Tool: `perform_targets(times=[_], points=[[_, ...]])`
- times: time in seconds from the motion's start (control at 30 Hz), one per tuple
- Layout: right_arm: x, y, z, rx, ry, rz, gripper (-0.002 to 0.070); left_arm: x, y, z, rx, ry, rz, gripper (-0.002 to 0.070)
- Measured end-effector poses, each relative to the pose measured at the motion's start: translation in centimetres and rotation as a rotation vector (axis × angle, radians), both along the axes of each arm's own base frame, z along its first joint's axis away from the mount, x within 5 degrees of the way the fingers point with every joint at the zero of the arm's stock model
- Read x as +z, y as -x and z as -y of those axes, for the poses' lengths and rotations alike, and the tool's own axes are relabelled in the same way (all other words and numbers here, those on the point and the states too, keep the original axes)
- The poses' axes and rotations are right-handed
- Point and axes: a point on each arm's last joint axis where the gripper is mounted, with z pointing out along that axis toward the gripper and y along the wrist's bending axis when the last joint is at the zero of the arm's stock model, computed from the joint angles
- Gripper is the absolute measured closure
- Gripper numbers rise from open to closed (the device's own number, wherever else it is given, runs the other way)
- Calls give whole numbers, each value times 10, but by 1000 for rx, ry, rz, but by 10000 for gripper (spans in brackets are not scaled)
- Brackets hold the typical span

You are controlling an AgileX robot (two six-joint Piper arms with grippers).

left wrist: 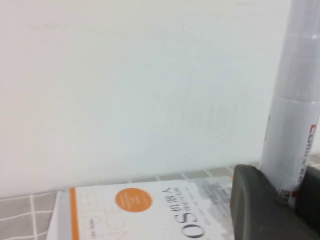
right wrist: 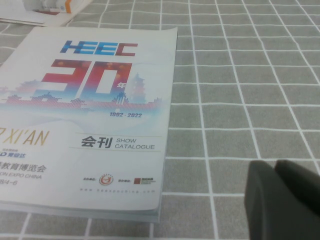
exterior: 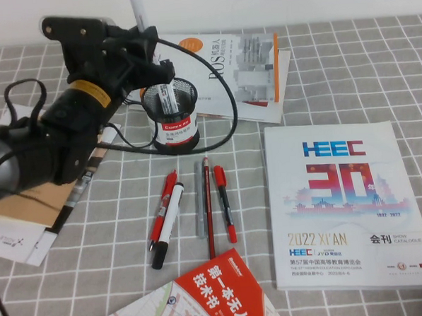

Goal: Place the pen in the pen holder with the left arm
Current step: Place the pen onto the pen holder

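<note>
I should set the white pen inside the black mesh pen holder (exterior: 159, 94) with my left gripper, beside the white pen body already there.
My left gripper (exterior: 147, 42) is shut on the white pen (exterior: 137, 7) and holds it upright, just behind and above the black mesh pen holder (exterior: 171, 121) with its red label band. In the left wrist view the pen (left wrist: 292, 120) rises from between the dark fingers (left wrist: 255, 200) of the left gripper (left wrist: 294, 189). A white barrel with dark print (exterior: 167, 98) shows inside the holder's mouth; I cannot tell whether it is the held pen's lower end. My right gripper (right wrist: 278, 172) is shut and empty, low over the cloth beside the catalogue, out of the high view.
A ROS booklet (exterior: 245, 64) lies behind the holder. A HEEC catalogue (exterior: 348, 200) lies at the right. Red pens (exterior: 224, 200), a white pen with black ends (exterior: 168, 222) and a grey pen lie in front. A red booklet (exterior: 218, 285) is at the front edge.
</note>
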Motion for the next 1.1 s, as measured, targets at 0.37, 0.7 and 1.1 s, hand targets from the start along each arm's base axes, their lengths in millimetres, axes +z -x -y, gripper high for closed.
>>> perform_targets(times=[0.37, 0.7, 1.1], points=[[0, 0, 0, 0, -6, 0, 689, -39, -27, -3, 13, 46, -107, 565], [0, 0, 0, 1, -8, 0, 689, -64, -32, -1, 5, 28, -137, 565], [0, 0, 0, 1, -12, -1, 689, -73, -34, 0, 2, -29, -127, 565]])
